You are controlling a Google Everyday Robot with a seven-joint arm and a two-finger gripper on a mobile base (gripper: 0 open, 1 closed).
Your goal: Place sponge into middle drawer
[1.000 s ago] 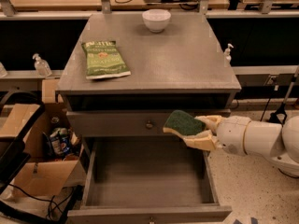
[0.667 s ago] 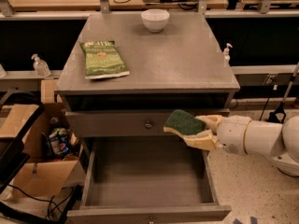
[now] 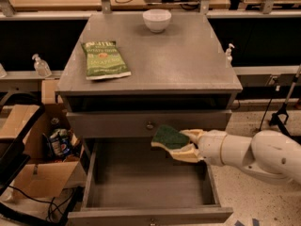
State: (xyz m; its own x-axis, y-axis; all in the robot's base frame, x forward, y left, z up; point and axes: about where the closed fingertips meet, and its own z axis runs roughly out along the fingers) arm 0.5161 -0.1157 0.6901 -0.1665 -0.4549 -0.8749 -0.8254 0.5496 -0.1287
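Observation:
My gripper needs to release the sponge on the middle of the grey bottom [image 3: 144, 168] inside the open middle drawer.
The sponge [image 3: 170, 137], pale yellow foam with a dark green face turned up, is held in my gripper [image 3: 187, 145]. My white arm reaches in from the right. The gripper is shut on the sponge and holds it in the air over the right rear part of the open middle drawer [image 3: 141, 182]. The drawer is pulled out, with a flat grey floor and grey side walls. Its front knob [image 3: 151, 221] shows at the bottom edge. The sponge is just below the closed upper drawer front [image 3: 117, 124].
A green chip bag [image 3: 104, 59] and a white bowl [image 3: 157, 19] sit on the cabinet top [image 3: 178, 60]. Cardboard boxes [image 3: 33, 173] and cables lie on the floor at the left. A small bottle [image 3: 229, 52] stands at the cabinet's right.
The gripper with the sponge has shifted slightly left over the drawer. Nothing else has moved.

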